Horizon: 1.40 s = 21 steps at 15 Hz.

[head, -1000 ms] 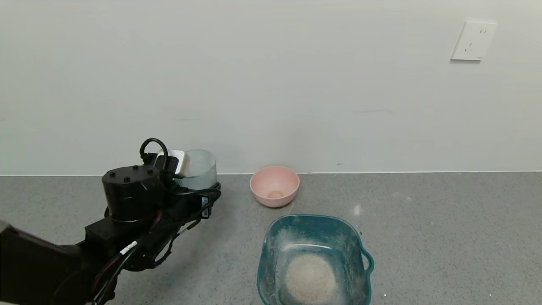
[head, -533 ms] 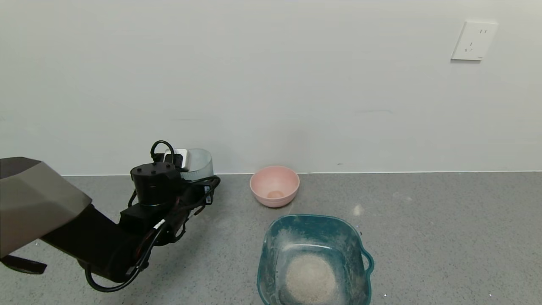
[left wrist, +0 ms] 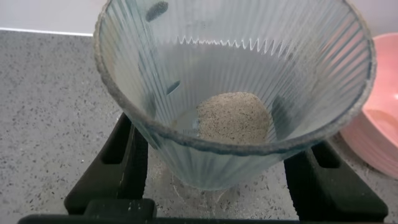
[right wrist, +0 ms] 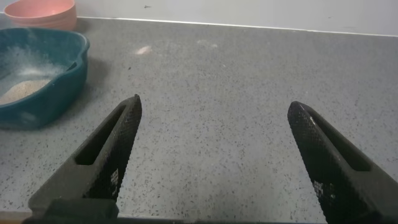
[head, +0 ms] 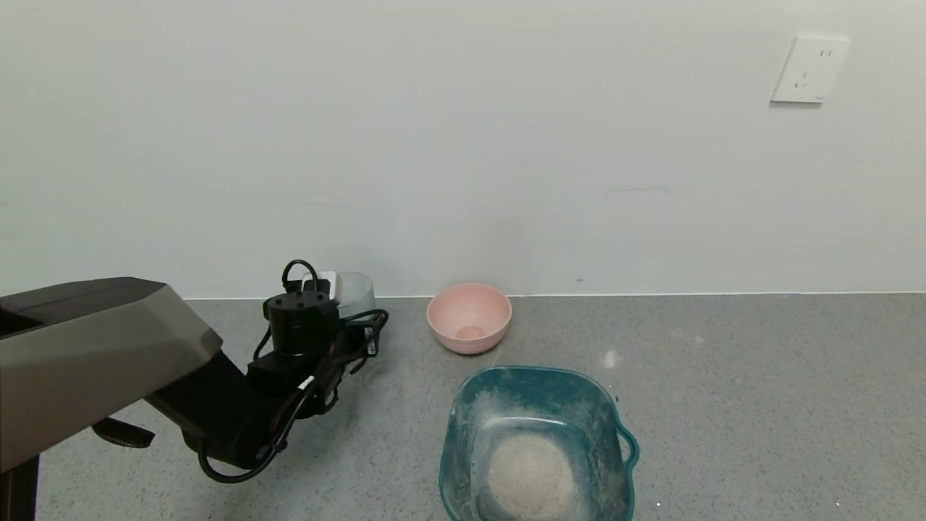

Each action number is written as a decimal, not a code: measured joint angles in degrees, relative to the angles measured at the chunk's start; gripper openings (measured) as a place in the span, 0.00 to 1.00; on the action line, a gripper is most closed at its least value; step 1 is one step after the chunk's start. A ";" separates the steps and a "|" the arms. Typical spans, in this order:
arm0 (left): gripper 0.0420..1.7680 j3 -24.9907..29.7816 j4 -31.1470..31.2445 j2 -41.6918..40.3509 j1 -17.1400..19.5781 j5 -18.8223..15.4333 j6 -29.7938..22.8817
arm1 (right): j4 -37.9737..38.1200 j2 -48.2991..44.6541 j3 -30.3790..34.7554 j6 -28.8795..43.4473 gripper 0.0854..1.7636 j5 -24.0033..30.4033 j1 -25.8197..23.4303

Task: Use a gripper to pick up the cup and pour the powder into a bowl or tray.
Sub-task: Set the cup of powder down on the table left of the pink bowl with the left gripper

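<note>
The cup, now held low over the counter, will be released by my left gripper on the grey counter [head: 364, 349] next to the pink bowl, close to the back wall.
My left gripper [head: 352, 312] is shut on the cup [head: 356, 289], a clear ribbed tumbler, low over the counter by the back wall, left of the pink bowl. In the left wrist view the black fingers [left wrist: 124, 155] flank the cup [left wrist: 236, 56], which stands upright with a small heap of powder [left wrist: 235, 117] at its bottom. The teal basin [head: 463, 405] sits at the front centre with a round mound of powder [head: 532, 477] in it. My right gripper [right wrist: 214, 106] is open and empty over bare counter, with the basin [right wrist: 68, 68] off to one side.
A round pink bowl [head: 469, 317] stands by the wall between the cup and the basin; it also shows in the left wrist view [left wrist: 379, 124]. A wall outlet [head: 809, 70] is high on the right. The grey counter stretches to the right.
My left arm has reached forward and down toward the wall, carrying the cup lower and slightly right. The basin and pink bowl have not moved.
</note>
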 joint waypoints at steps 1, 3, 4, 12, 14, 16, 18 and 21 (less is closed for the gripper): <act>0.70 -0.16 -0.07 0.94 -0.11 0.02 -0.30 | 0.00 -0.02 0.00 0.01 0.97 0.00 0.00; 0.70 -0.41 -0.33 2.51 -0.29 0.00 -0.94 | 0.00 -0.02 0.00 0.00 0.97 0.00 0.00; 0.70 -0.41 -0.88 3.23 -0.41 0.02 -1.05 | -0.05 -0.02 0.00 0.00 0.97 0.01 0.00; 0.70 -0.18 -2.26 5.99 -0.49 -0.04 -1.13 | -0.02 -0.02 0.00 -0.02 0.97 0.01 0.00; 0.70 -0.20 -2.26 6.40 -0.49 -0.04 -1.13 | -0.02 -0.02 0.00 0.00 0.97 0.04 0.00; 0.70 -0.20 -2.28 6.68 -0.49 0.00 -1.11 | -0.02 -0.02 0.00 0.00 0.97 0.01 0.00; 0.77 -0.10 -2.91 6.86 -0.49 0.05 -1.10 | -0.02 -0.02 0.00 0.00 0.97 0.00 0.00; 0.84 0.26 -3.08 6.90 -0.49 -0.02 -1.07 | 0.00 -0.02 0.00 0.00 0.97 0.01 0.00</act>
